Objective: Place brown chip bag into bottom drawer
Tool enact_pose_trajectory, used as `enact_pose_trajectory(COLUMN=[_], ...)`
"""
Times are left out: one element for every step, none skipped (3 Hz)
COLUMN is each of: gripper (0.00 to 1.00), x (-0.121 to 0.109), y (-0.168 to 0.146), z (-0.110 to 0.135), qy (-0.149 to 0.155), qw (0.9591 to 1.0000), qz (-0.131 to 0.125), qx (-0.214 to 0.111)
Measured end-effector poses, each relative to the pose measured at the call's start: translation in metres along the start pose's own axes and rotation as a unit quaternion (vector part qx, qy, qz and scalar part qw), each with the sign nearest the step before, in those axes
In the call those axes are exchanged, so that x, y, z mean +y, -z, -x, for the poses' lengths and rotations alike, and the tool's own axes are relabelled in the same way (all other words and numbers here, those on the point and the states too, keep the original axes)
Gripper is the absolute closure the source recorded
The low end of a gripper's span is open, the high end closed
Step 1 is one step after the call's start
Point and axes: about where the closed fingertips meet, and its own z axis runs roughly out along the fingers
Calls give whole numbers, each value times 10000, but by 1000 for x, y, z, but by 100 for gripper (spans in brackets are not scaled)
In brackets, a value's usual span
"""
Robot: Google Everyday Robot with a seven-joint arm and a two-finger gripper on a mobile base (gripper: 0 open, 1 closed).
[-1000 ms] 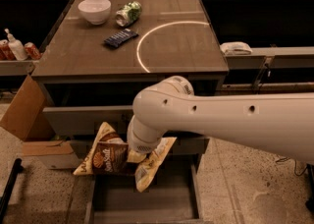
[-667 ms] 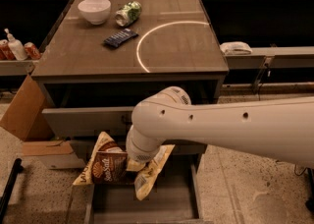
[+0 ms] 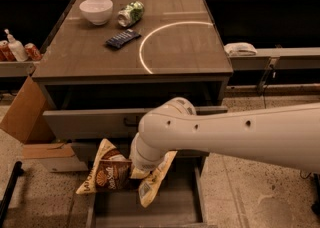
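Observation:
The robot's gripper will release the brown chip bag inside the bottom drawer (image 3: 124, 193), along the side of the drawer nearest the cardboard box.
The brown chip bag (image 3: 111, 173), dark brown with "Sea Salt" lettering and pale yellow edges, hangs crumpled at the end of my arm. My gripper (image 3: 134, 168) is mostly hidden behind the white wrist and is shut on the bag's right part. The bag hangs over the left back of the open bottom drawer (image 3: 175, 203), partly past its left wall. The drawer's grey floor shows below the bag.
The grey cabinet top (image 3: 90, 57) holds a white bowl (image 3: 96, 10), a green crushed can (image 3: 131, 13) and a dark blue packet (image 3: 123, 38). A middle drawer (image 3: 85, 122) stands slightly out. A cardboard box (image 3: 27, 117) is at left.
My arm has moved down and slightly left, bringing the held chip bag lower over the open bottom drawer.

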Motion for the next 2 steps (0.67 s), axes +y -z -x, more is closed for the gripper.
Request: enact_pose_trajectory(gripper=[100, 100], x=[8, 13], y=[-34, -64], z=[-14, -27], qy=[206, 260], qw=[9997, 9990], qz=[3, -41], qx=[-100, -356])
